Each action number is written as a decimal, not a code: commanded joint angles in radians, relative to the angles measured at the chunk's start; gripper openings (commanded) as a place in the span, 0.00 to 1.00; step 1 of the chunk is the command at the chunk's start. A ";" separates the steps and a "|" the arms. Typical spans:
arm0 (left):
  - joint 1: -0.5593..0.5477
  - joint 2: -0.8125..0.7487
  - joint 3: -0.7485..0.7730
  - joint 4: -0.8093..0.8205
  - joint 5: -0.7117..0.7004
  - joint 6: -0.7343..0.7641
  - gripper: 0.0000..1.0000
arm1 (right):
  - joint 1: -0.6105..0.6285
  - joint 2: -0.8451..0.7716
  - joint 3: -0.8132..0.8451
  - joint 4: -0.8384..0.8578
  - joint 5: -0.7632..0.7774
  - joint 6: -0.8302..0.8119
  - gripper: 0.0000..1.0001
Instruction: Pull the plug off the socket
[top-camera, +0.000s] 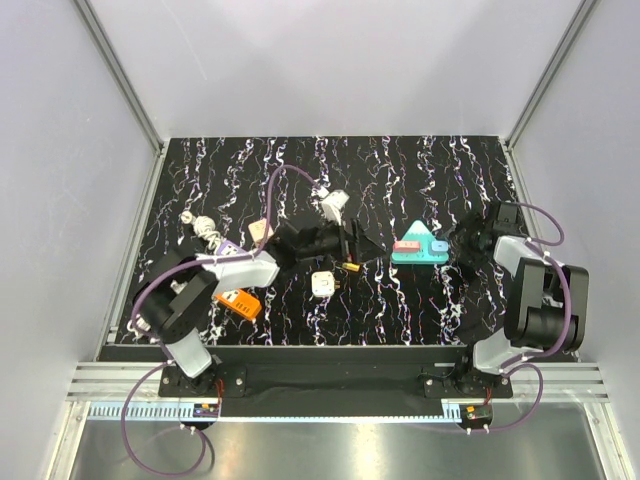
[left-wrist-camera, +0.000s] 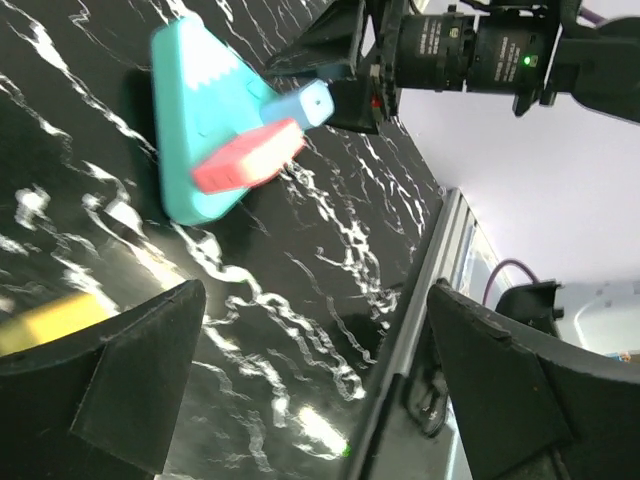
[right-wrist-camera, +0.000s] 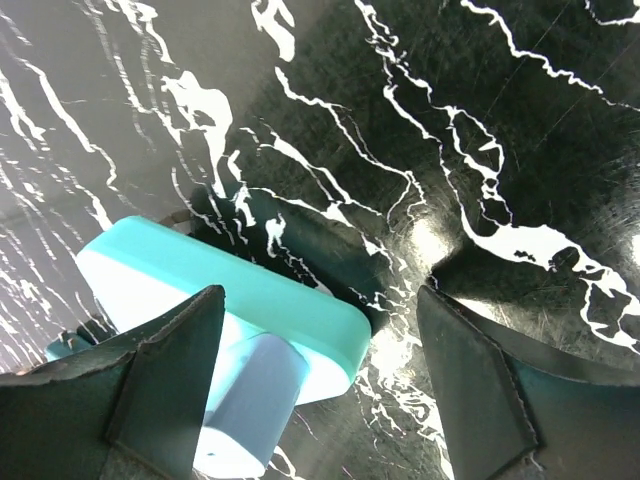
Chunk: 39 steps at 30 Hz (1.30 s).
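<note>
My right gripper needs to pinch the socket's edge (right-wrist-camera: 240, 278) and turn the pink plug toward my left gripper, as the socket is lying flat with that plug facing up.
A teal triangular socket (top-camera: 415, 252) lies right of the table's centre, with a pink plug (top-camera: 407, 246) and a light blue plug (top-camera: 439, 245) stuck in it. My left gripper (top-camera: 362, 246) is open and empty just left of the socket, apart from it. In the left wrist view (left-wrist-camera: 310, 400) the socket (left-wrist-camera: 195, 140), the pink plug (left-wrist-camera: 250, 160) and the blue plug (left-wrist-camera: 300, 103) lie ahead of its fingers. My right gripper (top-camera: 463, 244) is open at the socket's right end. In the right wrist view (right-wrist-camera: 320, 400) the blue plug (right-wrist-camera: 250, 410) and the socket's corner (right-wrist-camera: 240, 290) sit beside its left finger (right-wrist-camera: 165, 390).
A white adapter (top-camera: 322, 284) and a small yellow connector (top-camera: 350, 267) lie below the left gripper. An orange block (top-camera: 238, 303), a beige piece (top-camera: 262, 232), a bundled white cable, a purple block, and a white part (top-camera: 203, 228) lie on the left half.
</note>
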 joint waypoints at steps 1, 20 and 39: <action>-0.092 -0.092 0.021 -0.158 -0.210 -0.024 0.96 | -0.003 -0.054 -0.027 0.092 0.004 0.018 0.84; -0.258 -0.094 0.208 -0.547 -0.490 -0.113 0.94 | 0.023 -0.485 -0.401 0.109 -0.241 0.167 0.63; -0.270 0.124 0.524 -0.739 -0.537 -0.066 0.93 | -0.070 -0.225 -0.332 0.413 -0.333 0.039 0.78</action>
